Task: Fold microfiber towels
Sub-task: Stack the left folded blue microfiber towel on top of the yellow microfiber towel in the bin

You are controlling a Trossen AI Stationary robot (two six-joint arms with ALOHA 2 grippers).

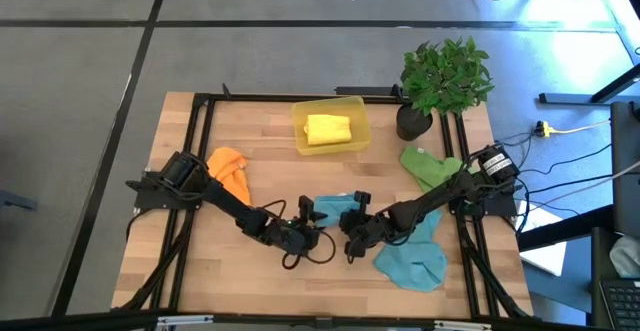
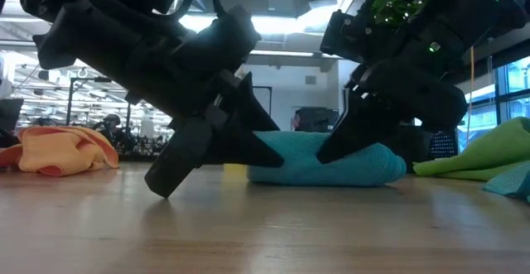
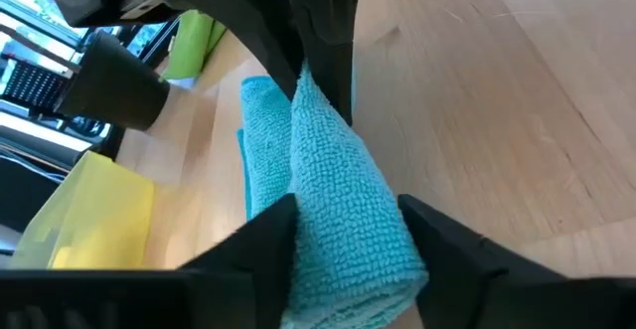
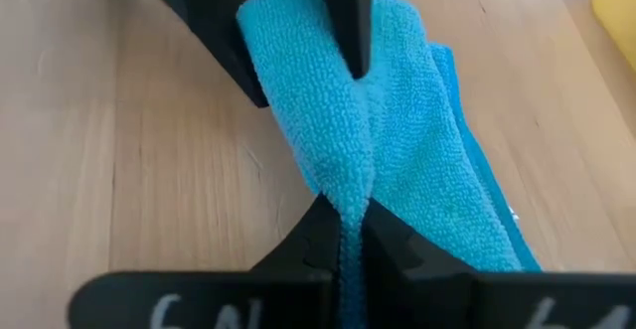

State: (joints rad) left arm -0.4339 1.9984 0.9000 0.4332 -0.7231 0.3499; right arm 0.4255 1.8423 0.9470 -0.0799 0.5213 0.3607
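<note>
The robot's right gripper pinches the folded teal towel near its middle, so it should open and grab the towel's loose end (image 2: 387,167) before lifting toward the bin.
A teal towel (image 1: 335,209) lies bunched in a thick fold at mid table, resting on the wood (image 2: 323,162). My left gripper (image 1: 308,233) comes from the left, its fingers on either side of the fold's left end (image 3: 348,235). My right gripper (image 1: 352,239) comes from the right and is shut on the same towel (image 4: 348,240). A second teal towel (image 1: 415,256) lies flat at the near right, an orange towel (image 1: 230,166) at the left, a green towel (image 1: 430,166) at the right. A folded yellow towel (image 1: 328,129) sits in the bin. My left gripper has the thick rolled fold of the teal towel (image 3: 310,220) between its two fingers, which touch both its sides. The fingers slant down from the table's left and lie along the fold. The towel's underside rests on the table. My right gripper pinches a thin raised ridge of the teal towel (image 4: 350,205) between its two fingers, slanting down from the table's right. How many layers are in the ridge does not show. The ridge runs from the fingers toward the left gripper, and the cloth beside it lies on the table.
A translucent yellow bin (image 1: 355,141) stands at the far middle and a potted plant (image 1: 440,81) at the far right. A black frame (image 1: 200,121) edges the table. Bare wood (image 1: 230,271) lies along the near left.
</note>
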